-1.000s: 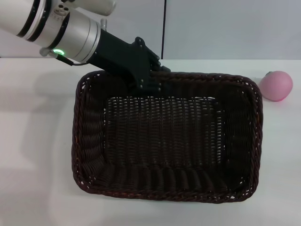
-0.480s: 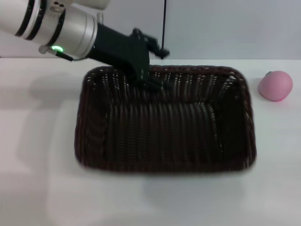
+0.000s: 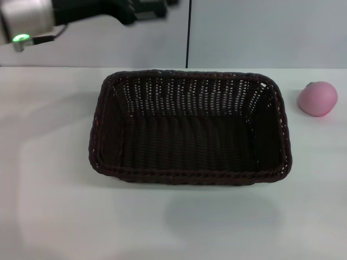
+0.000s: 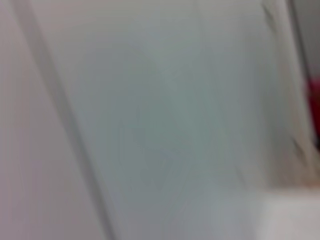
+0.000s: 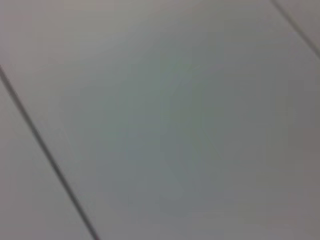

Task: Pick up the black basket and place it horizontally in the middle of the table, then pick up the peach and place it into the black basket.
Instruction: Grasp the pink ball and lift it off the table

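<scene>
The robot's right gripper should next go to the pink peach and close on the peach's side [image 3: 328, 96] that faces away from the black basket.
The black basket [image 3: 190, 127] lies flat on the white table [image 3: 49, 216] in the head view, long side across, near the middle. It is empty. The pink peach [image 3: 317, 98] sits on the table to the basket's right, a short gap away. My left gripper [image 3: 154, 6] is high at the top edge of the head view, above and behind the basket's far rim, clear of it and holding nothing. My right gripper is out of view. Both wrist views show a plain pale wall, the left one also something red at its right edge.
A pale wall with a dark vertical seam [image 3: 189, 32] runs behind the table's far edge. Bare tabletop lies in front of the basket and to its left.
The left gripper has let go of the basket's far rim and risen up and back toward the top left. The basket has dropped from tilted to flat on the table.
</scene>
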